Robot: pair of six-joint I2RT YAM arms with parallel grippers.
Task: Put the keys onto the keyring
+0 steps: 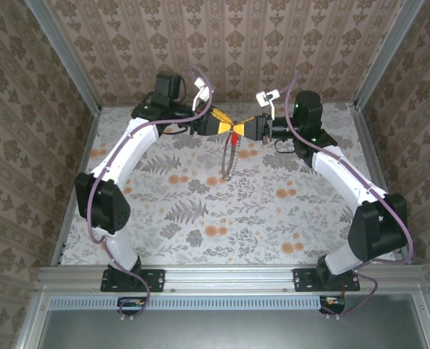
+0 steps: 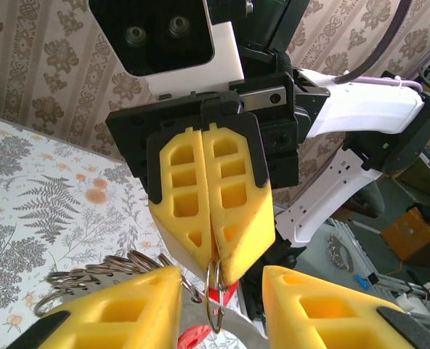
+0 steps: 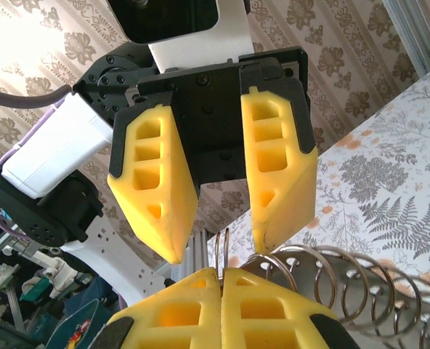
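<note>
My left gripper needs to take the ring before my right gripper grasps the key and the red tag point(image 1: 234, 138), as my right gripper is pinching the split ring above them.
My two grippers meet tip to tip above the back middle of the table. The right gripper point(image 1: 241, 129) point(image 3: 221, 273) is shut on a small silvery split ring point(image 3: 223, 247) point(image 2: 215, 302), the top end of the keyring point(image 1: 228, 163), a chain of linked rings point(image 3: 346, 280) point(image 2: 91, 275) hanging toward the table. The left gripper point(image 1: 227, 125) point(image 2: 222, 278) is open, its yellow fingers point(image 3: 153, 196) on either side of that ring. The red tag point(image 2: 192, 339) point(image 1: 234, 138) shows just below the ring, beside a flat grey metal piece point(image 2: 193, 316) lying across the left gripper's gap.
The table point(image 1: 200, 218) wears a floral cloth. Wallpapered panels point(image 1: 229, 43) close in the back and both sides, with aluminium posts point(image 1: 62, 54) at the corners. A metal rail point(image 1: 222, 280) carries both arm bases at the near edge.
</note>
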